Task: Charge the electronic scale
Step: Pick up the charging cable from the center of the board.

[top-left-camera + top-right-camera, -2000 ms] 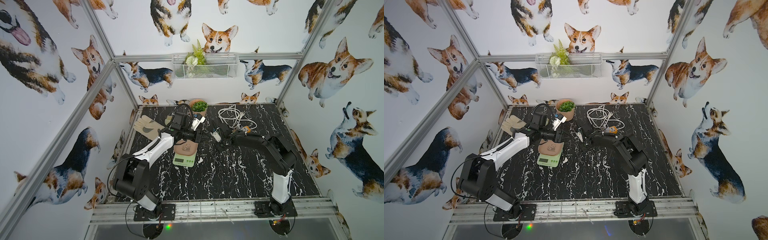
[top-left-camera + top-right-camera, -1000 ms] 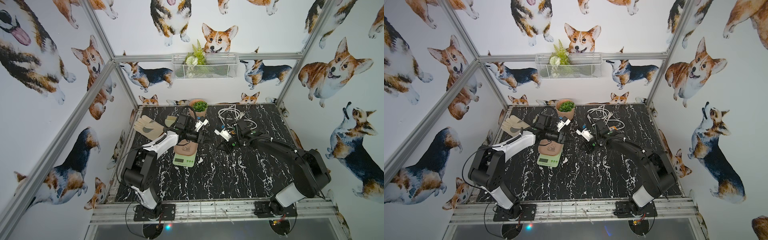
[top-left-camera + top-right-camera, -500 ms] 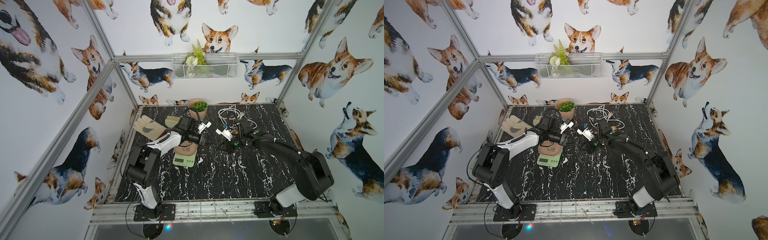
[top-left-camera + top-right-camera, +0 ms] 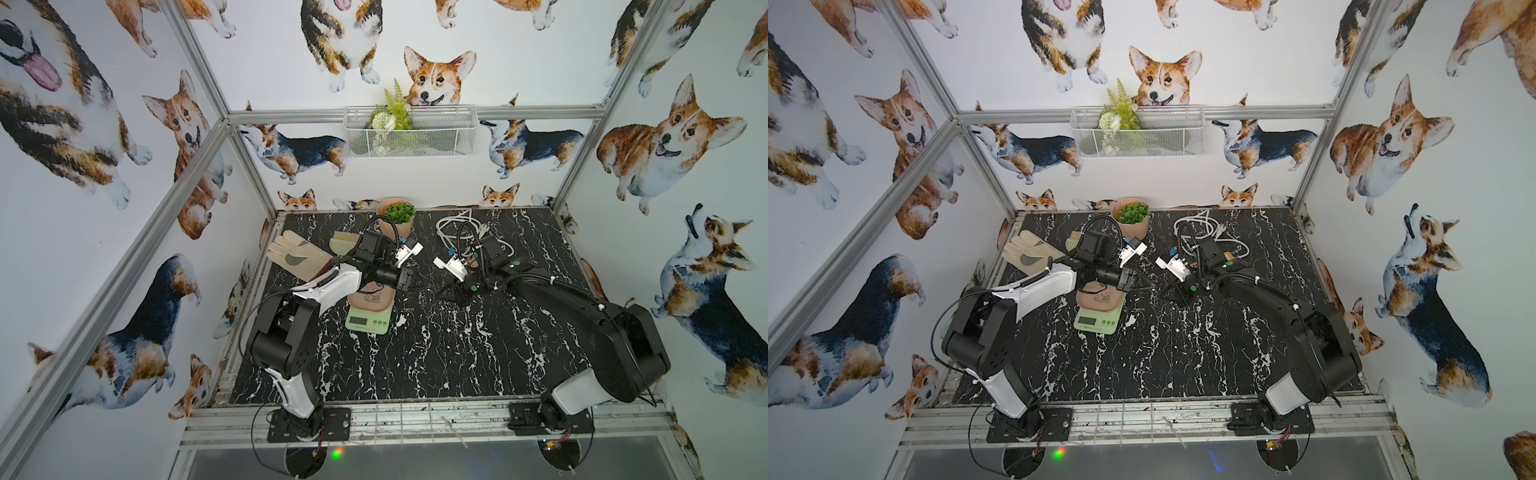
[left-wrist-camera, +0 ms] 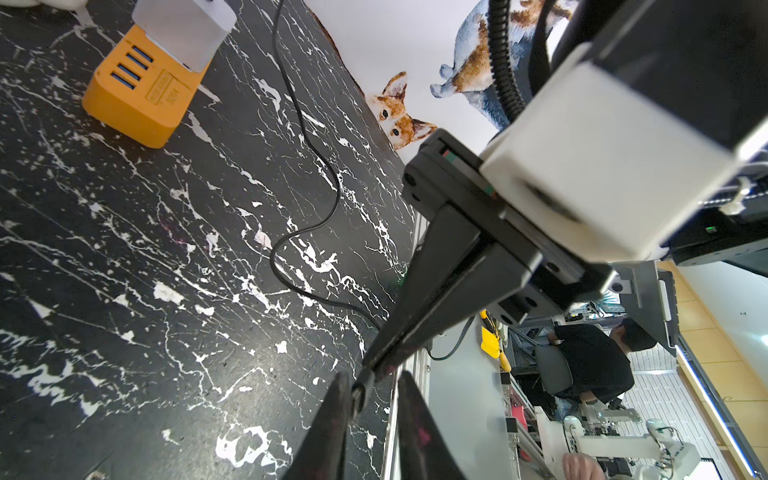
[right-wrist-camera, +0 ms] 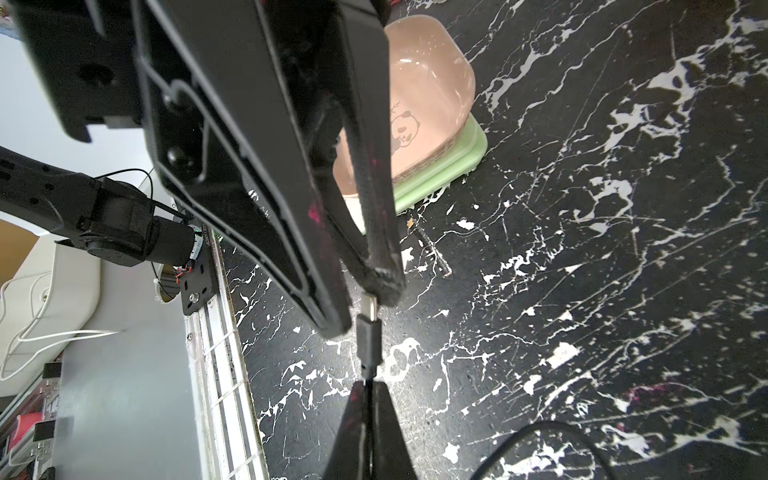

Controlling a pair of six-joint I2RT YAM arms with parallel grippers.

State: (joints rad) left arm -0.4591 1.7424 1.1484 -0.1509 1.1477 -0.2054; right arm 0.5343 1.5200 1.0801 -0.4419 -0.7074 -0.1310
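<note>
The cable behind the plug is in my right gripper, so my left gripper will close on the metal tip and hold it while my right gripper takes the plug's body [image 6: 368, 342].
The electronic scale [image 4: 368, 323] [image 4: 1098, 323] is pale green and carries a pink panda dish [image 6: 419, 95]; it stands on the black marble table under my left arm. To its right my right gripper [image 4: 442, 291] [image 6: 368, 388] is shut on a black charging cable [image 5: 311, 166], just behind the plug [image 6: 368, 332]. The plug's metal tip pokes between the fingers of my left gripper [image 4: 428, 286] [image 5: 370, 388]. These fingers stand a little apart: the plug lies against one of them, and a gap shows beside the other.
The black cable runs back to a white adapter [image 5: 183, 29] on the orange power strip [image 5: 141, 91], next to a coiled white cord [image 4: 457, 224]. A work glove [image 4: 297, 259], a brush [image 4: 343, 243] and a potted plant [image 4: 397, 216] lie at the back left.
My left gripper has reached right to meet the right gripper's plug, and its jaws have narrowed around the tip. The right gripper has turned a lot, its arm swinging out to the right, and stays shut on the cable.
</note>
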